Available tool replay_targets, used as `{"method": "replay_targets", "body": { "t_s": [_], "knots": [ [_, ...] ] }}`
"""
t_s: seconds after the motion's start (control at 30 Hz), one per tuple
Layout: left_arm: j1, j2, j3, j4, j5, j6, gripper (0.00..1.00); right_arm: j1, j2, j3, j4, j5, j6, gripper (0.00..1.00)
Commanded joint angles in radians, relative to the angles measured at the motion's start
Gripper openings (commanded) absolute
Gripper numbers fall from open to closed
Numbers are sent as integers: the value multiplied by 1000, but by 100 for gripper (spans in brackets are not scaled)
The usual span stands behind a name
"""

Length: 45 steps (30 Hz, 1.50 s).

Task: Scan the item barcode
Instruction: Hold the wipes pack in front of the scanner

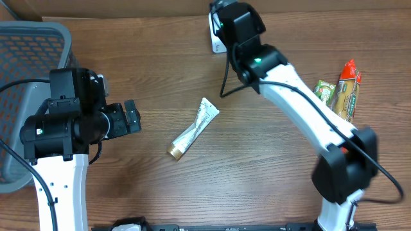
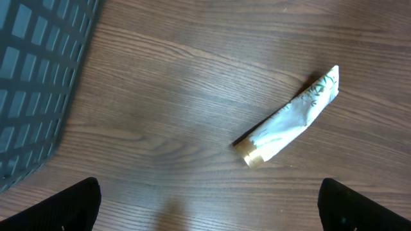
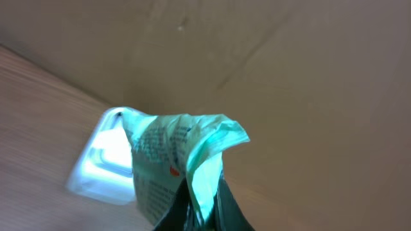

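Next, my right gripper lets go of the pale-green packet on the wood (image 1: 292, 104) next to the green snack packet, toward the white tube.
My right gripper (image 3: 202, 218) is shut on a crumpled pale-green and white printed packet (image 3: 173, 160), the item. It holds the packet up just in front of a white scanner (image 3: 106, 163), whose face glows. Seen from overhead, that gripper (image 1: 223, 18) hovers over the scanner (image 1: 216, 40) at the table's far edge, and the packet is hidden under the arm. My left gripper (image 2: 212, 215) hangs open and empty above bare wood, its fingertips (image 2: 67, 208) spread wide. In the overhead view the left gripper (image 1: 131, 117) is left of a white tube.
The white tube with a gold cap (image 1: 192, 131) (image 2: 289, 119) lies mid-table. A grey mesh basket (image 1: 26, 64) (image 2: 32, 83) stands at the far left. Two snack packets, green (image 1: 325, 91) and orange-red (image 1: 349, 90), lie at the right. A cardboard wall (image 3: 289, 77) rises behind the scanner.
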State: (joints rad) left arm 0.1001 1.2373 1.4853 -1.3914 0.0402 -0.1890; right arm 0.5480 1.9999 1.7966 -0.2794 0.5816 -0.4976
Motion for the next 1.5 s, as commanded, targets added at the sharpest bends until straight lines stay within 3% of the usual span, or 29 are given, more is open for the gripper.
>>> {"method": "replay_targets", "body": {
  "t_s": [0.0,0.17,0.27,0.73,1.47],
  "knots": [
    [3,0,10,4,4,-17,100,-21,68,23,122,93,-385,4],
    [3,0,10,4,4,-17,100,-47,176,23,342,-40,-755,4],
    [3,0,10,4,4,-17,99,-61,227,23,475,-60,-837,4],
    [3,0,10,4,4,-17,100,-75,299,23,525,-248,-839,4],
    [3,0,10,4,4,-17,100,-79,333,23,511,-250,-843,4]
  ]
}}
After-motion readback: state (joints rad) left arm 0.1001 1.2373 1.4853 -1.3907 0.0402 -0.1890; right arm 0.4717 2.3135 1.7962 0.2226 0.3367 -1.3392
